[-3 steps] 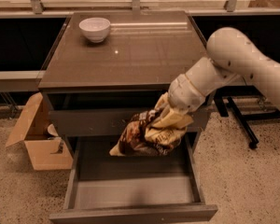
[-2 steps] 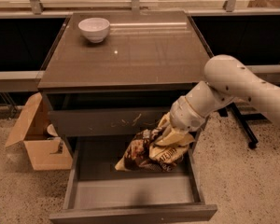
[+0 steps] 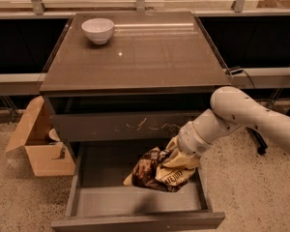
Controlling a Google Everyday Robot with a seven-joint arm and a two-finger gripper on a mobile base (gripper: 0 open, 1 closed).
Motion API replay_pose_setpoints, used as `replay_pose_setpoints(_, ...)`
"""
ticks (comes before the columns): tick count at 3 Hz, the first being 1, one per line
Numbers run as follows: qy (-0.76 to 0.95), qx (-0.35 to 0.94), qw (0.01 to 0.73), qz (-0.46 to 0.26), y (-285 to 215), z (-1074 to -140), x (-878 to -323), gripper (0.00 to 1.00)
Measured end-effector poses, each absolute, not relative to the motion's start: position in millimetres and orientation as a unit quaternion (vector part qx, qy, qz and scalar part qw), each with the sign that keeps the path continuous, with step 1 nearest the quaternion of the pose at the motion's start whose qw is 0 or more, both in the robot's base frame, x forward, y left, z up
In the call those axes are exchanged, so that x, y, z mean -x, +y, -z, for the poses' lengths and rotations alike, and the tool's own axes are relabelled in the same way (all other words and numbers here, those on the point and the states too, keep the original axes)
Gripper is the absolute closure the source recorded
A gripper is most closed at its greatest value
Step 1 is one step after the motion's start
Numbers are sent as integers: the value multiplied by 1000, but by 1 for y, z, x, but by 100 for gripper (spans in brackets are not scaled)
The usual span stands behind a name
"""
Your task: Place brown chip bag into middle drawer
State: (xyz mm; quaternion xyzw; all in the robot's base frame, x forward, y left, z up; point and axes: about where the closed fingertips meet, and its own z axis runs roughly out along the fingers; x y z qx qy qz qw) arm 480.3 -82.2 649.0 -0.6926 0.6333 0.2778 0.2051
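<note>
My gripper is going to release the brown chip bag on the middle drawer's grey bottom, near the drawer's side [image 3: 164, 168] that is by the arm. The bag still hangs well above that bottom, so it needs to go lower first.
The brown chip bag [image 3: 157, 170], crumpled, dark brown with tan-yellow patches, hangs over the open middle drawer [image 3: 135, 221], right of its centre, well above the lighter grey floor. It does not touch the drawer floor yet. My gripper [image 3: 180, 156] is at the bag's upper right edge, reaching down over the drawer's right side from the white arm [image 3: 232, 115], and is shut on the bag. The drawer is pulled far out below the closed drawer with pale scratch marks [image 3: 135, 126].
A white bowl [image 3: 97, 30] stands at the back left of the cabinet top [image 3: 135, 57]. An open cardboard box [image 3: 38, 139] sits on the floor left of the cabinet. A chair base [image 3: 261, 146] stands at the right behind the arm.
My gripper has moved down with the chip bag, from in front of the scratched drawer towards the open middle drawer. The bag now hangs lower, but still well above the drawer floor.
</note>
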Motion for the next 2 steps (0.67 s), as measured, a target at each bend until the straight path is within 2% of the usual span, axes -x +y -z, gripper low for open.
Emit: replay_pose_setpoints(2, 654, 658, 284, -243, -103, -594, -512, 100)
